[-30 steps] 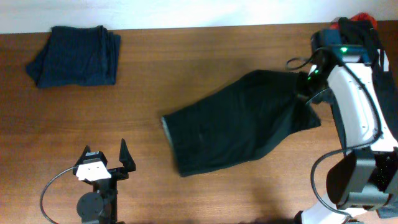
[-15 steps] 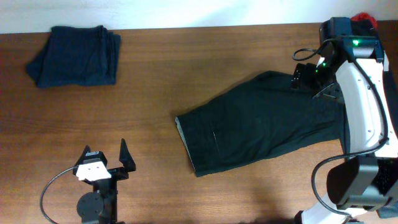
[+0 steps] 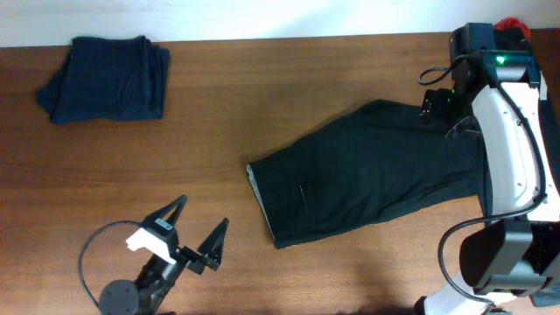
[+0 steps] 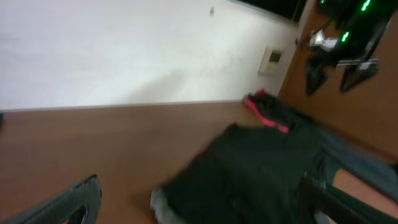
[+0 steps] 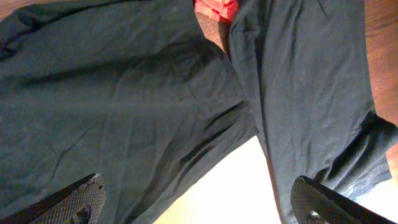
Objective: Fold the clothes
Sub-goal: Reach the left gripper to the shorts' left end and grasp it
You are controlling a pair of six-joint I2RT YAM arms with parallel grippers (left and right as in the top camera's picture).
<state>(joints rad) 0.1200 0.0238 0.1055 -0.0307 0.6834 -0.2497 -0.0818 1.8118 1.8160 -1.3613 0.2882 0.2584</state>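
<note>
The robot's left gripper needs to next move to the black garment's pale inner edge (image 3: pixel 250 170) (image 4: pixel 158 194), at its far corner towards the folded navy garment, and close there.
A black garment (image 3: pixel 367 179) lies spread flat on the table right of centre, its pale inner edge (image 3: pixel 255 187) facing left. My right gripper (image 3: pixel 439 108) hovers open over its upper right corner, holding nothing. In the right wrist view the gripper (image 5: pixel 199 205) looks down on the dark cloth (image 5: pixel 124 93). A folded navy garment (image 3: pixel 105 79) rests at the far left back. A black and red garment (image 3: pixel 512 24) lies at the back right corner. My left gripper (image 3: pixel 204 211) is open near the front left, turned toward the black garment (image 4: pixel 249 168).
The wooden table (image 3: pixel 262 96) runs to a white wall at the back. The right arm's white body (image 3: pixel 507 131) stands along the right edge. The left arm's base and cable (image 3: pixel 114 293) sit at the front edge.
The right gripper pulled the black garment to the right, then opened and let it go. The left gripper has swung round and tilted toward the garment.
</note>
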